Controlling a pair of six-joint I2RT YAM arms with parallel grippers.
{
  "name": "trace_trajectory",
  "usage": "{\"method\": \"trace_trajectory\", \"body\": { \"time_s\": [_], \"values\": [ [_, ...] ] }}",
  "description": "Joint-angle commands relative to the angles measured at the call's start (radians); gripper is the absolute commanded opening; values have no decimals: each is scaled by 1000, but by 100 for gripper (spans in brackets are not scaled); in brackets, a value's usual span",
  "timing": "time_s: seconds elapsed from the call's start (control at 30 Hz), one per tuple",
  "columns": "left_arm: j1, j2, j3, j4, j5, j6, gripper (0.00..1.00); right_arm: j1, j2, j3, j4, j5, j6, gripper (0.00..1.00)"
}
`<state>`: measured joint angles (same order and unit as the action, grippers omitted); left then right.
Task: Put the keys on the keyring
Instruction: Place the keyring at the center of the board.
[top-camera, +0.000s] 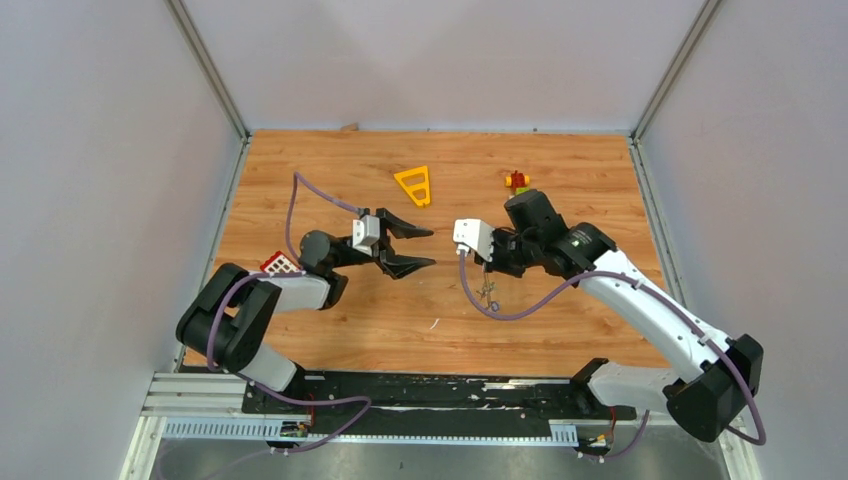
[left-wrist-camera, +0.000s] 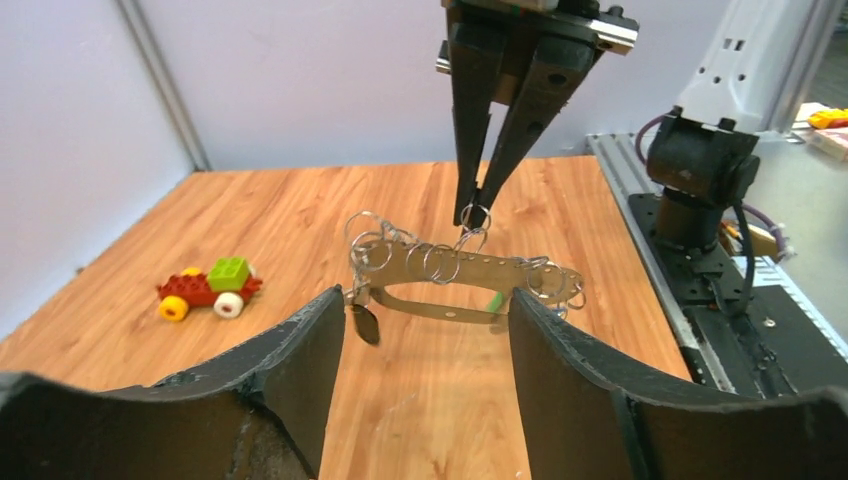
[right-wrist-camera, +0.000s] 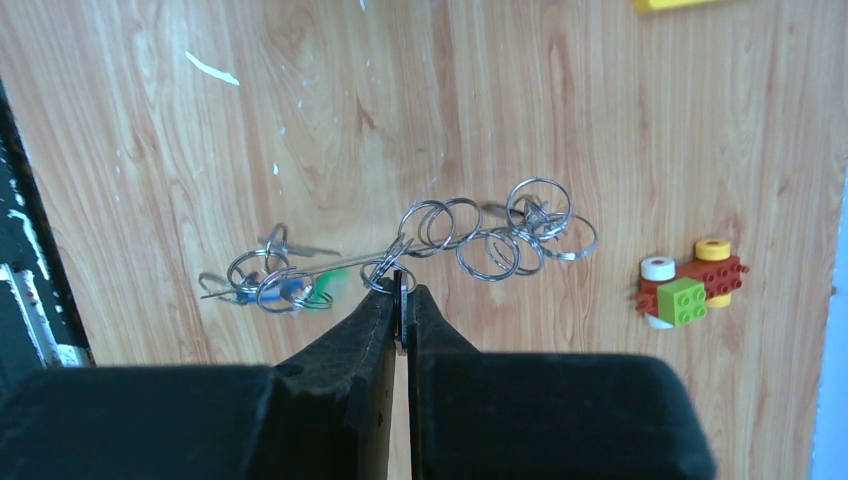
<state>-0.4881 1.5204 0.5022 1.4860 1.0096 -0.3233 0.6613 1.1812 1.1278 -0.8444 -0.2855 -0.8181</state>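
Note:
The flat metal keyring with its small rings and tags, now hanging in the air, will go down from my right gripper onto the bare wood (top-camera: 484, 302) (right-wrist-camera: 274, 208) near the small white streak.
The keyring (left-wrist-camera: 450, 313), a long silver loop, hangs level in the air in the left wrist view. Small split rings (right-wrist-camera: 490, 245) are threaded along it. A black tag (left-wrist-camera: 365, 323), a green tag (right-wrist-camera: 325, 285) and a blue tag (right-wrist-camera: 290, 288) dangle from it. My right gripper (right-wrist-camera: 402, 290) points down and is shut on a small split ring (left-wrist-camera: 475, 213) that links to the loop, so the whole bunch (top-camera: 488, 292) hangs below it. My left gripper (top-camera: 432, 248) is open, facing the loop from a short distance and holding nothing.
A yellow triangle frame (top-camera: 414, 185) lies at the back middle of the wooden table. A red, green and yellow toy block figure (top-camera: 517, 181) sits behind the right arm. A red and white item (top-camera: 281, 264) lies by the left arm's elbow.

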Motion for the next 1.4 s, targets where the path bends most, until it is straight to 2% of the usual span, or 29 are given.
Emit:
{"method": "trace_trajectory", "body": {
  "time_s": [0.0, 0.2, 0.3, 0.4, 0.6, 0.77, 0.97, 1.07, 1.23, 1.37],
  "values": [
    [57, -46, -33, 100, -14, 33, 71, 29, 44, 44, -2, 107, -15, 1],
    [166, -126, -55, 36, -81, 7, 75, 82, 164, 55, 33, 119, 10, 1],
    [198, -186, -46, -107, -121, 52, 76, 83, 242, 55, 35, 180, 8, 1],
    [203, -256, -32, -297, -138, 173, 77, 56, 298, -13, 69, 261, -27, 0],
    [203, -362, -8, -614, -135, 369, 81, -15, 381, -157, 144, 311, -65, 2],
    [203, -431, 42, -875, -169, 491, 85, -66, 424, -216, 154, 345, -84, 4],
    [203, -449, 94, -1071, -199, 583, 92, -106, 442, -247, 159, 387, -98, 11],
    [203, -454, 109, -1135, -213, 625, 100, -135, 442, -264, 169, 395, -106, 21],
    [203, -467, 151, -1260, -312, 641, 100, -175, 400, -256, 154, 372, -95, 49],
    [203, -476, 185, -1347, -388, 633, 100, -236, 294, -222, 141, 267, -41, 75]
  ]
}}
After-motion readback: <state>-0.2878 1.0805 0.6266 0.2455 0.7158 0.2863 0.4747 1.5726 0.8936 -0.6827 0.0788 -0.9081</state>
